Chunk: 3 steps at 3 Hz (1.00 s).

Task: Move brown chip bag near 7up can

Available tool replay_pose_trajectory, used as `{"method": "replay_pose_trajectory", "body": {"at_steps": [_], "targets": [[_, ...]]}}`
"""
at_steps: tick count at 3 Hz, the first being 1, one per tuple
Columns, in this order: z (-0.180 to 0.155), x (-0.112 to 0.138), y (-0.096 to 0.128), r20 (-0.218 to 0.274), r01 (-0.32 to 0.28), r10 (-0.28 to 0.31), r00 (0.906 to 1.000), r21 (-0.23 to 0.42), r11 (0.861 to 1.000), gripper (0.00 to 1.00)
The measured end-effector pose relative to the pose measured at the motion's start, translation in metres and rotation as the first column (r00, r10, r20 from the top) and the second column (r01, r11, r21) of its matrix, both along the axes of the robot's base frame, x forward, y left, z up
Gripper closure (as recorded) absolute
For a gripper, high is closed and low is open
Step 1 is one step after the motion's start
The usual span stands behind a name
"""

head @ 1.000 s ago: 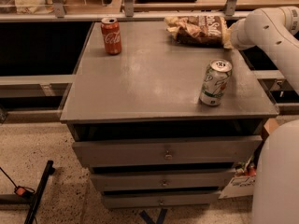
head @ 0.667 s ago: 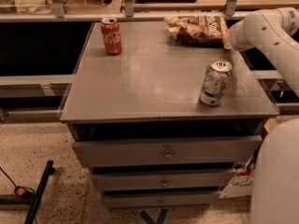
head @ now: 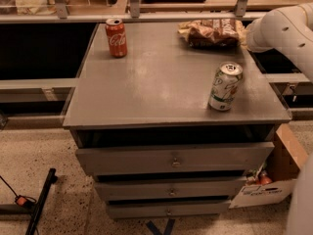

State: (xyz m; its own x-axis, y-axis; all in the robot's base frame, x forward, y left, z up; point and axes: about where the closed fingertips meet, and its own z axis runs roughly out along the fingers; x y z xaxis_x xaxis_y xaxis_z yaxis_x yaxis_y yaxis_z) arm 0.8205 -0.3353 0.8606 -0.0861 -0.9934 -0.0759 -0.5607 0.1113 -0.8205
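Next, my gripper lets go of the brown chip bag on the grey cabinet top just behind the 7up can (head: 225, 58).
The brown chip bag (head: 212, 32) lies flat at the back right of the grey cabinet top (head: 156, 82). The 7up can (head: 225, 86) stands upright near the front right edge, well in front of the bag. My white arm (head: 281, 29) reaches in from the right. My gripper (head: 243, 33) is at the bag's right end, mostly hidden behind the arm's wrist.
A red cola can (head: 116, 37) stands at the back left of the top. Drawers (head: 171, 158) sit below the front edge. A cardboard box (head: 274, 180) is on the floor at the right. A rail with posts (head: 132, 4) runs behind the cabinet.
The arm's wrist has shifted very slightly at the bag's right end. The bag has moved slightly to the right, and both cans have not moved.
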Motion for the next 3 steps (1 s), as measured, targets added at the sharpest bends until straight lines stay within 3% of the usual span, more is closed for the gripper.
{"method": "replay_pose_trajectory", "body": {"at_steps": [2, 3], "targets": [[0.049, -0.088, -0.002, 0.06, 0.002, 0.001, 0.9982, -0.058, 0.998, 1.0], [0.054, -0.133, 0.003, 0.064, 0.003, 0.002, 0.998, -0.078, 0.997, 1.0]]}}
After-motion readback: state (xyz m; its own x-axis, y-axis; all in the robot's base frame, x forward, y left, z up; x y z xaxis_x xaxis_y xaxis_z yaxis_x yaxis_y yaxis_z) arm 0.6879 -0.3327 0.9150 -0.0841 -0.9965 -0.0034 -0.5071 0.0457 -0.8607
